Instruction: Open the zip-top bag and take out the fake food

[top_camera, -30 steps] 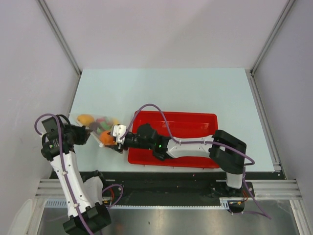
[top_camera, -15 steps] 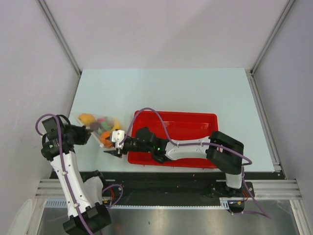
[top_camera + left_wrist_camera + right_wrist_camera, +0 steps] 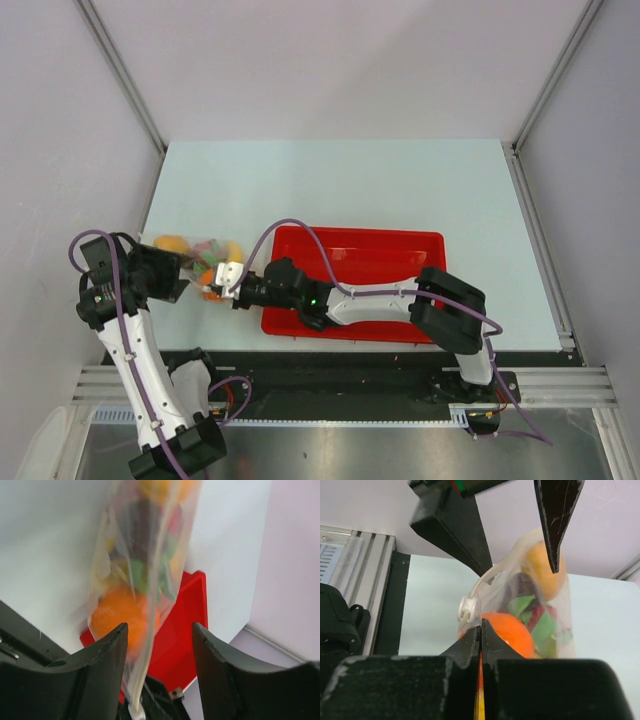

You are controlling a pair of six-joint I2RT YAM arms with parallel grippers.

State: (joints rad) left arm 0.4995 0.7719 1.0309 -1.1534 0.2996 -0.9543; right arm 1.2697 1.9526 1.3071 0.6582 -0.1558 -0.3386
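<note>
My left gripper's open fingers stand at the bag's edge, short of the white zip slider. I will bring them closer and pinch the zip slider [image 3: 466,609].
The zip-top bag [image 3: 200,250] lies at the table's left, left of the red tray [image 3: 400,250]. Fake food fills it: an orange [image 3: 512,630], a yellow fruit [image 3: 542,565] and green and dark pieces. My right gripper [image 3: 222,290] reaches across from the tray and is shut on the bag's edge [image 3: 481,625] just beside the white zip slider [image 3: 466,611]. My left gripper [image 3: 186,277] stands open at the bag's near-left end. In the left wrist view the bag [image 3: 145,555] runs between its spread fingers [image 3: 107,665], close to the left one, with the orange [image 3: 120,615] showing through.
The red tray [image 3: 187,630] shows nothing inside it and lies under the right arm. The left wall [image 3: 60,150] stands close behind the left arm. A metal rail [image 3: 350,385] runs along the table's near edge.
The left gripper, shut on the bag earlier, has opened. The right gripper has moved slightly left and shut on the bag's edge. The bag has shifted slightly.
</note>
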